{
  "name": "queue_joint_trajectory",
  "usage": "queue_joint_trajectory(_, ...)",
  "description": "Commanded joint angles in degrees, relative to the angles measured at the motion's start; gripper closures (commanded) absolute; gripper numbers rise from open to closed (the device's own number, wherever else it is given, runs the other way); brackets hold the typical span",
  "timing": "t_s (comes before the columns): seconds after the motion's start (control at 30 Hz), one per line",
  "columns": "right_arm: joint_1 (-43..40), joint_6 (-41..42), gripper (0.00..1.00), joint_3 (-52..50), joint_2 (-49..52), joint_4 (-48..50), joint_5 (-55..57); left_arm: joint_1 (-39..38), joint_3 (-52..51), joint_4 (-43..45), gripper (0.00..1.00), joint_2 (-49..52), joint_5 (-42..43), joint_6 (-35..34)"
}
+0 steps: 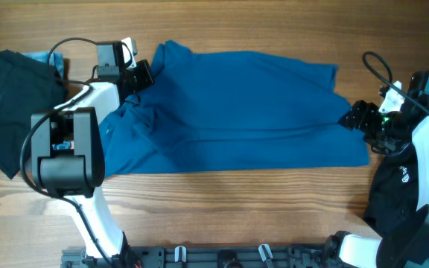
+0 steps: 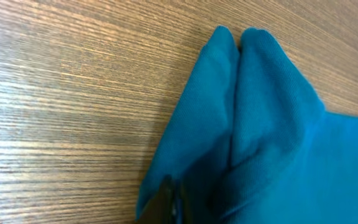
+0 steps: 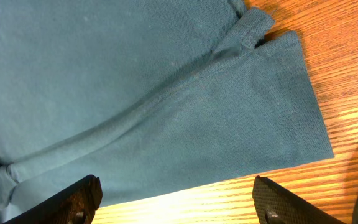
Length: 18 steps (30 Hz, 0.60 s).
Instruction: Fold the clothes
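My left gripper is pinching the teal-blue shirt inward of its edge, so it should open and grab the shirt's edge itself [image 2: 149, 177] before both grippers fold the shirt's far side over.
The teal-blue shirt [image 1: 244, 112] lies spread across the middle of the table. My left gripper [image 1: 138, 74] is at the shirt's far left corner. In the left wrist view the gripper [image 2: 174, 200] is shut on a pinched fold of the shirt [image 2: 260, 124], which rises in two peaks over the wood. My right gripper [image 1: 351, 117] is at the shirt's right edge. In the right wrist view it [image 3: 179, 196] is open and empty, its fingers spread just off the hem of the shirt [image 3: 166, 93].
A black garment [image 1: 6, 97] lies at the far left with a light-blue piece [image 1: 47, 58] showing behind it. Another black garment [image 1: 393, 193] lies at the right under my right arm. Bare wood [image 1: 237, 208] runs along the front.
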Motion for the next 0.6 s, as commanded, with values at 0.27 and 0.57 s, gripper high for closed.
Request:
queue_joint_trajectory(0.27, -0.13, -1.14, 0.17, 0.57, -0.74, -0.07, 0.37, 0.90, 0.37, 0.55, 0.36, 0.55, -3.56, 0.52)
queue_joint_trajectory(0.57, -0.13, -1.01, 0.17, 0.57, -0.74, -0.44, 0.35, -0.24, 0.35, -3.26, 0.48, 1.05, -4.66, 0.55)
